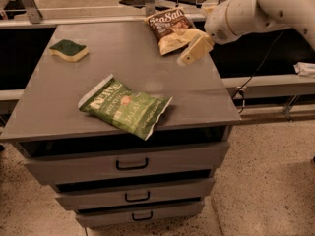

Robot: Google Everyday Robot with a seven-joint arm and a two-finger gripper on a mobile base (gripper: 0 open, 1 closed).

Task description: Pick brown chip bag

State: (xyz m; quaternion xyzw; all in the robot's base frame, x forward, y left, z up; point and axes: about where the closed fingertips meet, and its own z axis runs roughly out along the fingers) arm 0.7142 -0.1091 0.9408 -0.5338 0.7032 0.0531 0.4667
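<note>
The gripper needs to close on the brown chip bag's side edge (187, 29) nearest the robot's arm, about midway between the bag's dark top and pale bottom.
The brown chip bag (169, 27), dark brown on top with white "Sea Salt" lettering and pale cream below, lies at the far right of the grey cabinet top (98, 77). My gripper (195, 50), cream-coloured on a white arm coming in from the right, hangs just above the cabinet top. It is right beside the bag's lower right edge. I cannot tell whether it touches the bag.
A green chip bag (125, 106) lies near the cabinet's front edge. A green and yellow sponge (69, 50) sits at the far left. Drawers (132, 164) are below. A dark cable (256, 73) hangs at the right and rails run behind.
</note>
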